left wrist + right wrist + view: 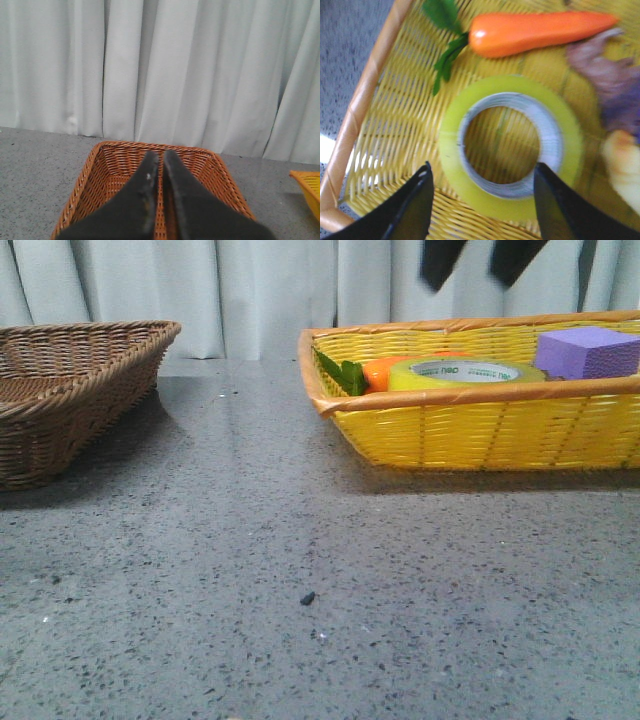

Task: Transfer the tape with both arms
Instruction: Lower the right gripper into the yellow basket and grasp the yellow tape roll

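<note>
My right gripper should go to the tape's side [405, 376] [453, 159] nearest the brown basket. It will close there with its fingers inside and outside the ring of the tape.
The tape [466, 371], a wide yellow roll with a white core, lies flat in the yellow basket [480, 430] on the right. In the right wrist view the tape [451, 150] sits just beyond my right gripper [483, 169], whose fingers are spread wide, open and empty, one on each side of the roll's near part. From the front, my right gripper [478, 262] hangs above the basket with only its dark fingertips [440, 260] showing. My left gripper [161, 155] is shut with nothing in it, hovering over the brown wicker basket [85, 180]. It is out of the front view.
An orange carrot [535, 31] with green leaves lies beside the tape, and a purple foam block [588, 350] sits at the yellow basket's right. The brown basket [60, 400] stands at the left. Grey speckled tabletop [250, 540] lies between the baskets, with white curtains behind.
</note>
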Controlling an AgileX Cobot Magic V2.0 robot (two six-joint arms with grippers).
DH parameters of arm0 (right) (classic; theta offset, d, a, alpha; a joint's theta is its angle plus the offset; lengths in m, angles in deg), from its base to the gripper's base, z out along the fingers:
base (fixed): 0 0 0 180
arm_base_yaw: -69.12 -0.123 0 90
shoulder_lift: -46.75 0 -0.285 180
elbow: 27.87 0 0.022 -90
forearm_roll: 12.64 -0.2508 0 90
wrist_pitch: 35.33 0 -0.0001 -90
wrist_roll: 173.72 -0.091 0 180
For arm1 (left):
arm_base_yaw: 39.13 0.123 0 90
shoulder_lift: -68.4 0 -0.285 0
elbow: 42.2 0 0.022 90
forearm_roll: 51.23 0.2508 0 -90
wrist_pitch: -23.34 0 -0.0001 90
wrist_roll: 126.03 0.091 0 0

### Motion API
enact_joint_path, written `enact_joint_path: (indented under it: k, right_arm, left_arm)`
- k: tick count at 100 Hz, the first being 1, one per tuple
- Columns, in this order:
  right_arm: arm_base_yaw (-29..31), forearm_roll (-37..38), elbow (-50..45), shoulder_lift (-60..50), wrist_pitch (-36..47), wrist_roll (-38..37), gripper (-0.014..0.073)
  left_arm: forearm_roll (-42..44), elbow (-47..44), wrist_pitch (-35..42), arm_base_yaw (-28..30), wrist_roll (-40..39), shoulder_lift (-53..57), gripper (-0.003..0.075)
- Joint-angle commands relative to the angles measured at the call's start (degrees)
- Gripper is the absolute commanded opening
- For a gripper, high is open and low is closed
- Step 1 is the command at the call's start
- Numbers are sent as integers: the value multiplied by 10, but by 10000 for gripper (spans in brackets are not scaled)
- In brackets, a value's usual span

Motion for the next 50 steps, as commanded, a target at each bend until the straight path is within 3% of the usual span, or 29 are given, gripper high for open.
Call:
enact_joint_path:
  k: [1,17,39,50]
  right_arm:
    - [-13,2,64,34,-38,8,372]
    - [-17,2,118,104,-74,8,372]
    - [-17,7,121,125,-61,8,370]
    - [-17,7,121,132,-56,8,301]
  left_arm:
    - [0,21,40,-2,-3,-5,-21]
    - [0,21,40,-2,-3,-5,-21]
    - [0,21,43,-2,-3,-5,-21]
    - [0,21,45,-2,-3,-5,-21]
